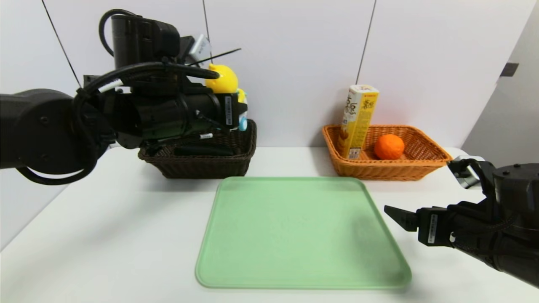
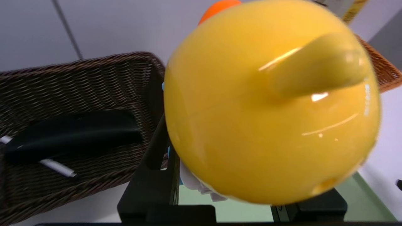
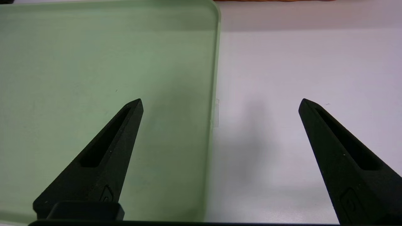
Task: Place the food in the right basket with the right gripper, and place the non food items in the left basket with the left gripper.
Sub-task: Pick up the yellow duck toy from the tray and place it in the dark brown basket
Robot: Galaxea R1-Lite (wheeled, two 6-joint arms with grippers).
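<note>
The yellow duck toy will go down on the black pouch inside the dark brown basket (image 1: 208, 146) (image 2: 92, 131), set there by my left gripper. The duck is held high but not yet over that basket now.
My left gripper (image 1: 241, 110) is shut on the yellow duck toy (image 1: 222, 79), held high but not yet over the dark brown basket (image 1: 202, 166). In the left wrist view the duck (image 2: 270, 103) fills most of the picture, and the black pouch (image 2: 72, 133) and white pen (image 2: 58, 168) lie inside the brown basket (image 2: 78, 78). The yellow-and-white carton (image 1: 358, 120) leans upright in the orange basket (image 1: 387, 168) beside the orange fruit (image 1: 389, 146). My right gripper (image 1: 393, 214) hovers open and holds nothing at the green tray's right edge; in its own wrist view that gripper (image 3: 220, 103) straddles the edge.
A flat green tray (image 1: 299, 235) lies on the white table between me and the two baskets, with nothing on it. A white wall stands close behind the baskets. The tray's right edge (image 3: 213, 94) runs between the right fingertips.
</note>
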